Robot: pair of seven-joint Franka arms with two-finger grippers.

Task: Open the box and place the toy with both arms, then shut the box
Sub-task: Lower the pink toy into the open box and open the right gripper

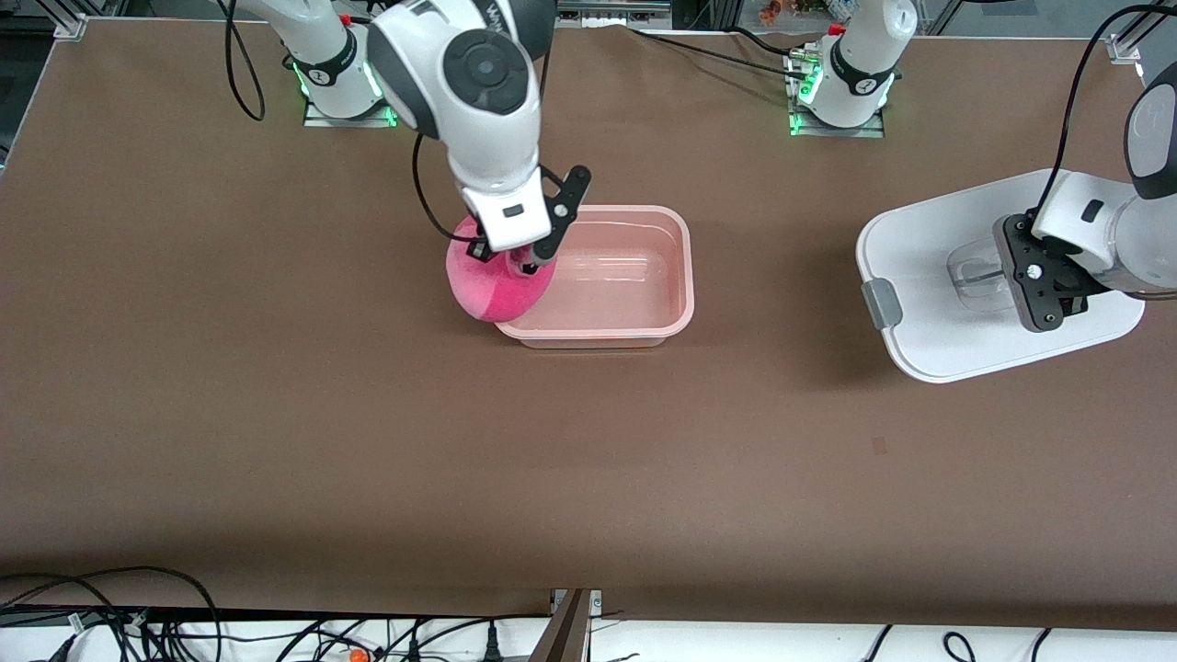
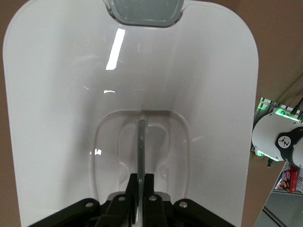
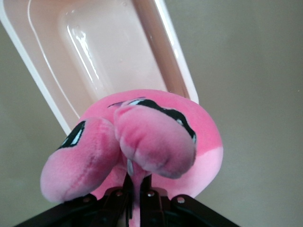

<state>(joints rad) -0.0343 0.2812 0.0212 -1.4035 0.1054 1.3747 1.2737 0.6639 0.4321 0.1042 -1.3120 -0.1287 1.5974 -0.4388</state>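
Note:
Next, my right gripper releases the toy on the pale-pink tub's bottom (image 1: 601,293) (image 3: 120,23), midway along the far long side of the tub. The toy now hangs over the tub's rim.
The box (image 1: 644,322) is an open pale-pink tub (image 3: 45,66) with nothing inside. My right gripper (image 1: 529,267) (image 3: 140,177) is shut on the toy (image 1: 492,285), a hot-pink plush with black angry eyes (image 3: 156,137). It hangs over the tub's rim at the right arm's end, partly outside it. The white lid (image 1: 919,267) (image 2: 57,94) is at the left arm's end of the table. My left gripper (image 1: 1002,273) (image 2: 142,177) is shut on the lid's clear handle (image 2: 141,142) in its recess. A grey clip (image 1: 880,303) (image 2: 144,12) shows at the lid's edge.
The two arm bases (image 1: 336,74) (image 1: 846,83) stand on the brown table (image 1: 368,441), farther from the front camera than the box. Cables (image 1: 138,625) lie along the table's near edge. The lid casts a shadow on the table toward the box.

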